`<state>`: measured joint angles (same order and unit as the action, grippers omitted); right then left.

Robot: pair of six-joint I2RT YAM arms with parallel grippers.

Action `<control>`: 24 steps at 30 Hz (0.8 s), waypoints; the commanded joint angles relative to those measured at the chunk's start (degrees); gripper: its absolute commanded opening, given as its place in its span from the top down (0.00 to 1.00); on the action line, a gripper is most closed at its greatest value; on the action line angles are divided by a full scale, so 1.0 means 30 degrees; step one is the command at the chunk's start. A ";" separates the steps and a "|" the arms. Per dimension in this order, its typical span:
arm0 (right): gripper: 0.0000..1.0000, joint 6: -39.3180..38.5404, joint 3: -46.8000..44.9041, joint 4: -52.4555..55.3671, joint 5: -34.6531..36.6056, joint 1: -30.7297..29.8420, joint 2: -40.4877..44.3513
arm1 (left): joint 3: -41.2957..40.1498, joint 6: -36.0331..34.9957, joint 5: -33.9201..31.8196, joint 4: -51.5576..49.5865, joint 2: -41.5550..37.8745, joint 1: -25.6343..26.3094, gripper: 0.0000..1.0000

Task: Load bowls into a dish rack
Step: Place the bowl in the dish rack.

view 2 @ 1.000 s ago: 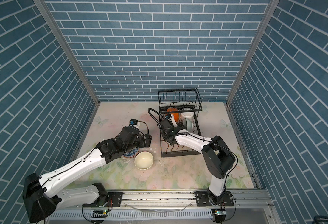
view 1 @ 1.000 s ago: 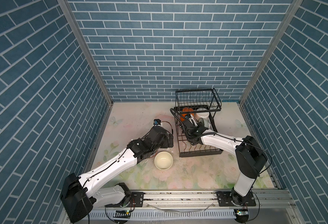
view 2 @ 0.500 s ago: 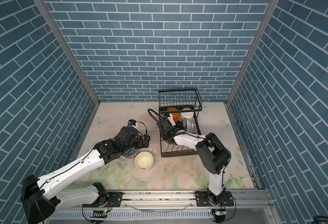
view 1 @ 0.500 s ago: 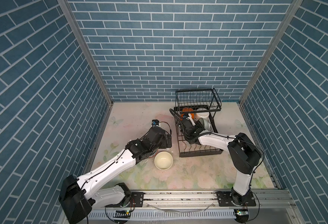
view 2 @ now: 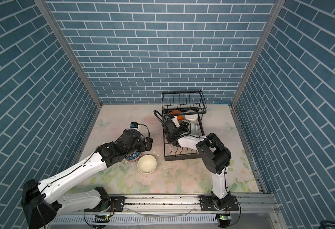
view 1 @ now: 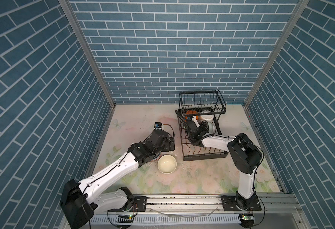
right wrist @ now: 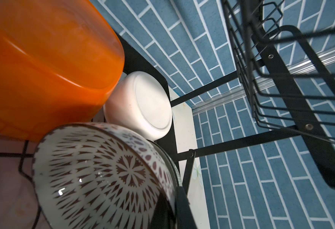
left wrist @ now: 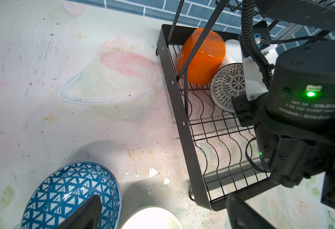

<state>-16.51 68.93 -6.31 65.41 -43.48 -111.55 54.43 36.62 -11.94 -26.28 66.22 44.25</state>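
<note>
Next, my right gripper releases the reddish-brown patterned bowl, now held on edge in the tray, on the lower tray (view 1: 198, 126) (right wrist: 93, 181) just in front of the orange bowl.
The black wire dish rack (view 1: 202, 157) stands at the back right, its raised basket (view 1: 201, 101) empty. On its lower tray an orange bowl (left wrist: 200, 57) and a white bowl (right wrist: 142, 107) lie tipped. My right gripper (right wrist: 174, 206) is shut on the rim of a reddish-brown patterned bowl (right wrist: 95, 174), held on edge in the tray beside them. A cream bowl (view 1: 167, 163) and a blue-and-white bowl (left wrist: 71, 196) sit upright on the table left of the rack. My left gripper (left wrist: 162, 216) hovers open above these two, one finger (left wrist: 83, 214) over the blue-and-white bowl.
The table (view 1: 138, 123) has a floral mat with chipped paint flecks. Blue brick walls close in the left, back and right sides. The right arm's elbow (view 1: 243, 154) hangs over the rack's front right corner. A metal rail (view 1: 182, 200) runs along the front edge.
The right arm's elbow has swung left toward the rack while its gripper stays in the tray with the patterned bowl. The left arm has hardly moved.
</note>
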 commanded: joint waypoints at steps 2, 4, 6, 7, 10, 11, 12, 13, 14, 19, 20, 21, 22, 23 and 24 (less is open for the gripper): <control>1.00 -0.0704 -0.0320 -0.1324 0.1042 0.0029 -0.0339 | -0.0288 -0.0071 -0.0227 -0.0468 -0.0333 -0.0188 0.00; 1.00 -0.0763 -0.0299 -0.1385 0.1024 0.0019 -0.0446 | -0.0332 -0.0043 -0.0202 -0.0468 -0.0364 -0.0189 0.00; 1.00 -0.0784 -0.0291 -0.1339 0.1119 0.0000 -0.0573 | -0.0419 0.0009 -0.0236 -0.0467 -0.0390 -0.0209 0.00; 1.00 -0.0771 -0.0271 -0.1316 0.1086 0.0029 -0.0624 | -0.0471 0.0053 -0.0237 -0.0449 -0.0396 -0.0218 0.00; 1.00 -0.0430 -0.0245 -0.0921 0.0912 -0.0087 -0.0688 | -0.0592 0.0074 -0.0246 -0.0409 -0.0421 -0.0266 0.00; 1.00 -0.0100 -0.0183 -0.0474 0.0825 -0.0135 -0.0670 | -0.0611 0.0097 -0.0241 -0.0392 -0.0459 -0.0277 0.00; 1.00 0.0350 -0.0111 0.0049 0.0715 -0.0175 -0.0642 | -0.0651 0.0095 -0.0230 -0.0371 -0.0456 -0.0277 0.00; 1.00 0.0770 -0.0044 0.0508 0.0572 -0.0211 -0.0640 | -0.0683 0.0125 -0.0237 -0.0376 -0.0466 -0.0284 0.00; 1.00 0.1082 -0.0007 0.0841 0.0509 -0.0277 -0.0655 | -0.0712 0.0112 -0.0255 -0.0380 -0.0500 -0.0306 0.00; 1.00 0.1925 0.0339 0.1901 0.0538 -0.0529 -0.1071 | -0.0859 0.0185 -0.0179 -0.0272 -0.0518 -0.0308 0.00; 1.00 0.2023 0.0427 0.2085 0.0537 -0.0593 -0.1150 | -0.0874 0.0182 -0.0193 -0.0291 -0.0509 -0.0334 0.00; 1.00 0.2089 0.0504 0.2170 0.0566 -0.0595 -0.1246 | -0.0889 0.0182 -0.0201 -0.0291 -0.0519 -0.0336 0.00; 1.00 0.2233 0.0635 0.2366 0.0551 -0.0678 -0.1334 | -0.0889 0.0185 -0.0165 -0.0292 -0.0511 -0.0336 0.00; 1.00 0.2357 0.0743 0.2572 0.0529 -0.0707 -0.1399 | -0.0889 0.0170 -0.0177 -0.0268 -0.0517 -0.0336 0.00; 1.00 0.2467 0.0853 0.2740 0.0523 -0.0739 -0.1456 | -0.0916 0.0174 -0.0166 -0.0255 -0.0526 -0.0350 0.00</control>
<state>-11.62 69.89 -3.57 68.58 -44.53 -113.36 52.56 36.88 -11.94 -26.26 65.47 43.68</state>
